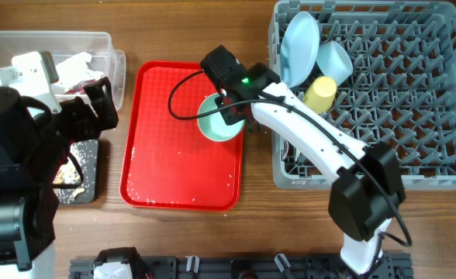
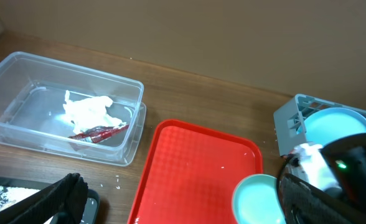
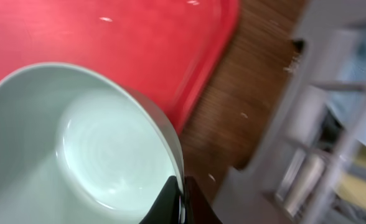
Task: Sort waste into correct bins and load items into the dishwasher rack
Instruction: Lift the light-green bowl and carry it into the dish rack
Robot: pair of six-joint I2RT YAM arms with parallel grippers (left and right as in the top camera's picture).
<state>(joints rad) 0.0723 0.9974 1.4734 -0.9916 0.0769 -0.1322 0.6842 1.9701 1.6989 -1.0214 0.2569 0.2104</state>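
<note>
Next, my right gripper puts the mint green bowl down in the grey rack on my side of the yellow cup (image 1: 322,139).
My right gripper (image 1: 226,107) is shut on the rim of the mint green bowl (image 1: 215,126), over the right edge of the red tray (image 1: 174,167); the fingers (image 3: 182,198) pinch the bowl's rim (image 3: 102,149). The grey dishwasher rack (image 1: 367,174) at right holds the pale blue plate (image 1: 299,46), small pale blue bowl (image 1: 335,60) and yellow cup (image 1: 319,93). The clear tub (image 2: 21,134) holds a white napkin (image 2: 86,111) and red wrapper (image 2: 99,132). The black tray (image 1: 84,167) with crumbs lies at left. My left gripper (image 2: 177,205) is open above it.
The red tray (image 2: 195,168) carries a few white crumbs. The bowl (image 2: 258,199) and the right arm (image 2: 332,180) show at the lower right of the left wrist view. Bare wooden table lies between the tray and the rack (image 3: 245,106).
</note>
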